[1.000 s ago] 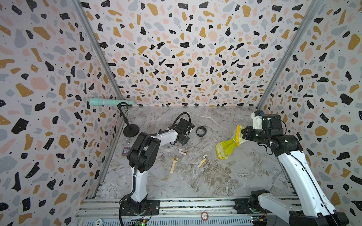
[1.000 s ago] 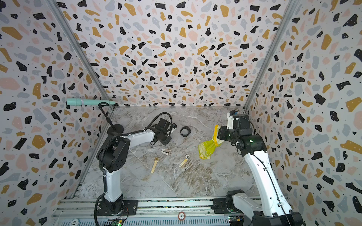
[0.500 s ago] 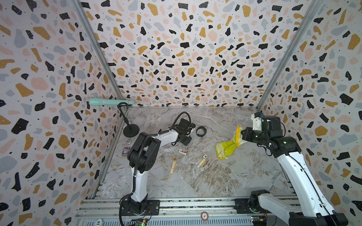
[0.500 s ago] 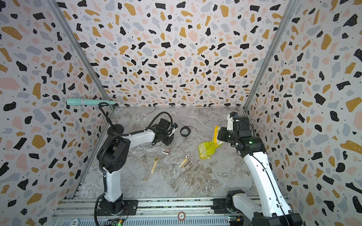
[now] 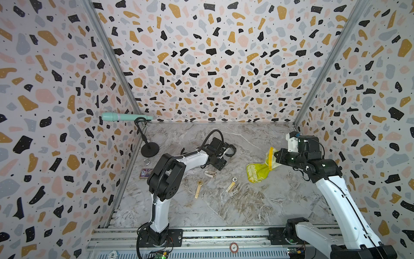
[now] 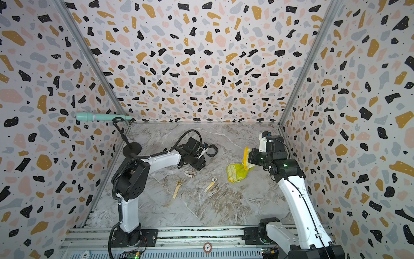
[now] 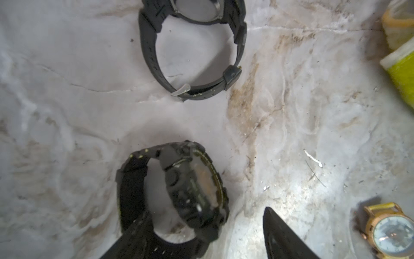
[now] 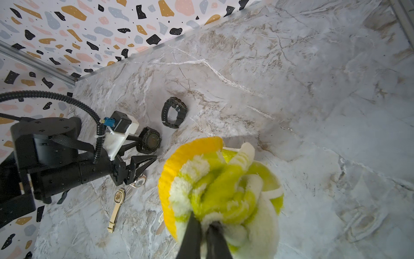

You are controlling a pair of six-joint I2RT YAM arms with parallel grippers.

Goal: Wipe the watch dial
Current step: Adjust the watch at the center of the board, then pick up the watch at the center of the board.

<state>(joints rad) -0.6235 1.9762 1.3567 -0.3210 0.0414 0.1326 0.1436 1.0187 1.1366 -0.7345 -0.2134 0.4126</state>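
Observation:
I will pinch the black watch by its strap (image 7: 199,247) because its dial faces one finger of my left gripper, and that leaves the dial clear for the cloth.
A chunky black digital watch (image 7: 195,190) stands on its edge on the marble floor, its dial (image 7: 207,179) facing sideways; the picture of it is blurred. My left gripper (image 7: 205,213) is open around it, one finger (image 7: 282,235) well clear and the other against the strap. The right wrist view shows the same watch (image 8: 149,139) at one tip of the spread left gripper (image 8: 146,150). In a top view the left gripper (image 5: 223,157) is low at the back middle. My right gripper (image 8: 203,222) is shut on a yellow-green cloth (image 8: 224,183), which hangs down to the floor (image 5: 259,171).
A second black watch (image 7: 192,56) lies buckled just beyond the first. A gold watch (image 7: 389,228) lies beside the left gripper, with two more strap watches (image 5: 198,186) (image 5: 231,182) nearer the front. A teal microphone (image 5: 125,117) on a black stand (image 5: 149,149) occupies the back left corner.
My left gripper has moved right, to the black watch, which still rests on the floor. The right arm with the cloth has hardly moved.

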